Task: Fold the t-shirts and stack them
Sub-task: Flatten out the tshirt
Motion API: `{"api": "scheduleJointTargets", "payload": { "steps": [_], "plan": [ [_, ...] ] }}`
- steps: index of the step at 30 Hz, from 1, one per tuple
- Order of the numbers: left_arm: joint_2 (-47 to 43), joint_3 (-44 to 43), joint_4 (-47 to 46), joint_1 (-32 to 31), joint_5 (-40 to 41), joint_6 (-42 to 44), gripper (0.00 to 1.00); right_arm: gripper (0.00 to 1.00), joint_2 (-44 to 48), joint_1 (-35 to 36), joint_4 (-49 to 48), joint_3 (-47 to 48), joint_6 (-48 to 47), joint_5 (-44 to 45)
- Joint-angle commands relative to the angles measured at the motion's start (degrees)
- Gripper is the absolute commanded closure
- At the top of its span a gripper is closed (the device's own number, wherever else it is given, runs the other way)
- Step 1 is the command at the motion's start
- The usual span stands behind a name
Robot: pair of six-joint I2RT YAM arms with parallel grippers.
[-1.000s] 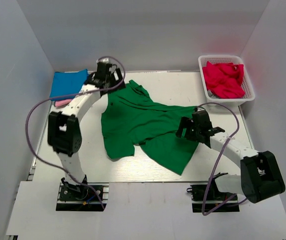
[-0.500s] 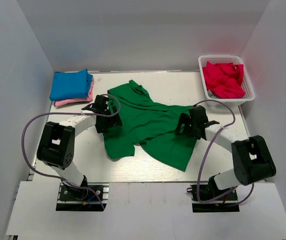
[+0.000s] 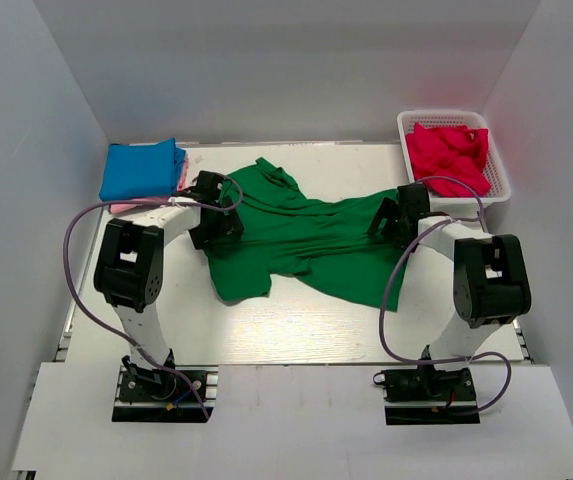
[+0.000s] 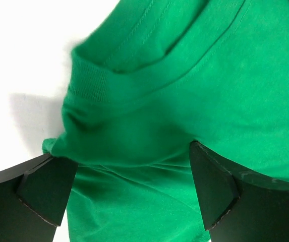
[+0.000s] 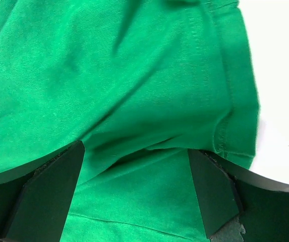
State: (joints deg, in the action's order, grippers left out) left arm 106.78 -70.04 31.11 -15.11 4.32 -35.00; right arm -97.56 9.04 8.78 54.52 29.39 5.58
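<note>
My left gripper needs to take the green t-shirt's front corner (image 3: 228, 297) and lift it with my right gripper to spread it, since the shirt lies bunched across its middle.
A large dark green t-shirt (image 3: 296, 240) lies crumpled and spread across the middle of the table. My left gripper (image 3: 214, 216) is down at its left edge and stands open, with green cloth (image 4: 149, 101) bunched between the wide-apart fingers (image 4: 43, 189). At the shirt's right edge my right gripper (image 3: 398, 214) is also open, a hemmed fold of green cloth (image 5: 134, 75) lying between its fingers (image 5: 212, 194). A folded blue t-shirt (image 3: 141, 168) rests on a pink one (image 3: 121, 207) at the back left. A red t-shirt (image 3: 448, 158) is heaped in the basket.
The white lattice basket (image 3: 406, 150) stands at the back right corner. Grey walls close in the table on three sides. Purple cables loop from both arms over the table's left and right parts.
The left gripper came down from the back beside the blue stack to the green shirt's left edge. The right gripper moved back and right, and the shirt's lower right part shifted with it.
</note>
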Motion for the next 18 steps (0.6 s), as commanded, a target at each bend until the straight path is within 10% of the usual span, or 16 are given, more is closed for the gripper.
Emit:
{"api": "scheduleJointTargets", "payload": {
  "steps": [1,9,18],
  "plan": [
    [1.3,-3.3,0.7,1.0,0.0,1.3,0.0,0.1,-2.7,-2.6,3.8,-1.3,-3.9,0.0],
    [-7.6,-6.4,2.3,-0.4,-3.8,3.2,0.0,0.1,12.5,-1.8,3.5,-0.3,-10.8,-8.9],
    [-28.2,22.7,1.9,-1.5,-5.8,-5.5,0.0,0.1,35.3,-0.8,5.5,-18.7,-2.8,-9.6]
  ]
}}
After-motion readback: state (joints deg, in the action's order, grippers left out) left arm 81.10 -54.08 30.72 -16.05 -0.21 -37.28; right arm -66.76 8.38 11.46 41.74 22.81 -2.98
